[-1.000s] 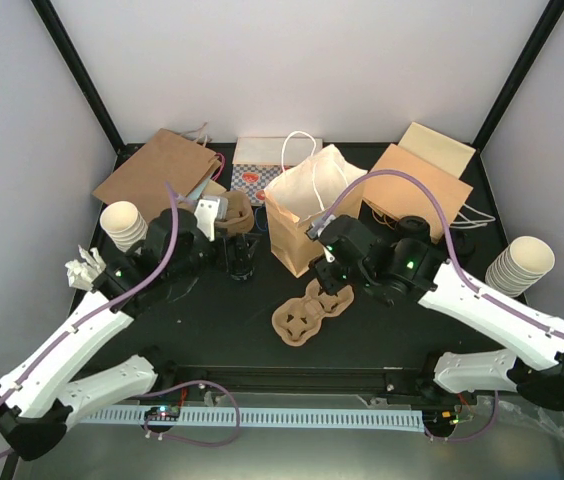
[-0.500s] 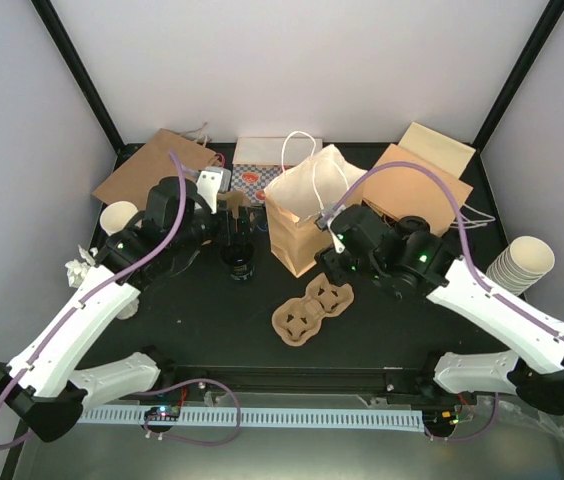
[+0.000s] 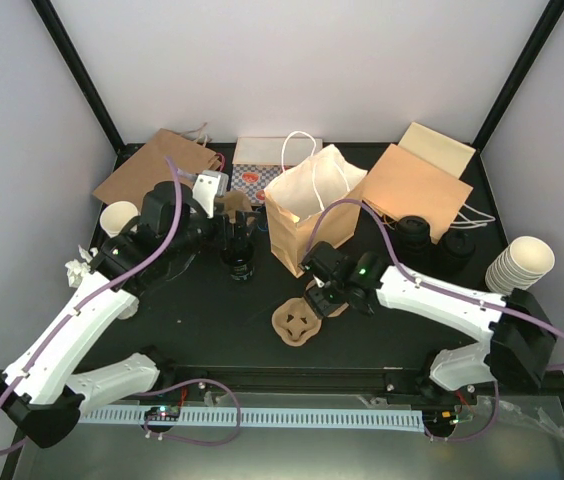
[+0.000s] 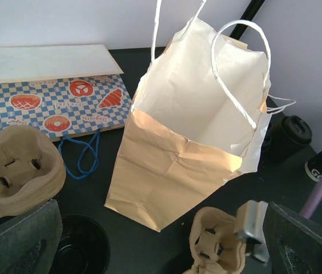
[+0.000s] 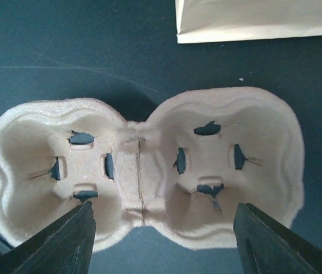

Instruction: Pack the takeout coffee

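Note:
The robot's left gripper should close on the open paper bag's rim (image 3: 274, 184) (image 4: 140, 93) next to its white handle, on the side toward the checkered bag.
An open black cup (image 3: 240, 268) with no lid stands on the dark table just near of my left gripper (image 3: 234, 232). In the left wrist view this cup (image 4: 81, 246) sits by the left finger. The left gripper (image 4: 161, 254) is open and holds nothing. Two black-lidded coffees (image 3: 414, 232) (image 3: 454, 248) stand at the right. My right gripper (image 3: 320, 296) hangs open over a brown two-cup pulp carrier (image 3: 307, 312). In the right wrist view the carrier (image 5: 144, 171) is empty, its near edge between the fingers of the right gripper (image 5: 166, 242).
An open paper bag (image 3: 307, 215) stands upright mid-table, with white handles. Stacks of cream cups sit at the left (image 3: 122, 220) and right (image 3: 522, 262). Flat paper bags (image 3: 157, 165) (image 3: 422, 175) and a checkered bag (image 3: 257, 178) lie at the back. Another carrier (image 4: 12, 171) lies left of the bag.
My right arm swung from beside the paper bag down and left onto the pulp carrier, its jaws widening. The left gripper shifted back toward the bags, then held still, open.

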Robot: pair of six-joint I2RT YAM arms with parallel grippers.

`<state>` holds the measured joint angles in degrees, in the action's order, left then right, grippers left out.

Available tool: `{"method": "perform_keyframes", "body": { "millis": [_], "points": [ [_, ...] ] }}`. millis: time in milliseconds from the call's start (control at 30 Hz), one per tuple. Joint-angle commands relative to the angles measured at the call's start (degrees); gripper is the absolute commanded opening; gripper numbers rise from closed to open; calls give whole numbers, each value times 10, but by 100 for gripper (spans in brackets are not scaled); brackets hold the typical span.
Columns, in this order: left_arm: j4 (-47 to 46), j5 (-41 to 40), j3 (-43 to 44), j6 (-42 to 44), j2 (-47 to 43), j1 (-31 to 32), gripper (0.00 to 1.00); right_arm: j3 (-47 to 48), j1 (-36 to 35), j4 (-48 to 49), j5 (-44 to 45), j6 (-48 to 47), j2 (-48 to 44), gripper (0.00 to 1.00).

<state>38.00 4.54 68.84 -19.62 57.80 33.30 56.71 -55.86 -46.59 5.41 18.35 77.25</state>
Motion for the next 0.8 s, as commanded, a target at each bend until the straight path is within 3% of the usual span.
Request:
{"method": "perform_keyframes", "body": {
  "millis": [0,333,767],
  "points": [
    [7,9,-4,12,-10,-5,99,-10,-9,62,7,6,35,70],
    [5,9,-11,14,-13,-6,99,-18,-14,99,9,1,101,73],
    [2,9,-14,17,-13,-7,99,-25,-18,119,-10,-2,156,65]
  ]
}}
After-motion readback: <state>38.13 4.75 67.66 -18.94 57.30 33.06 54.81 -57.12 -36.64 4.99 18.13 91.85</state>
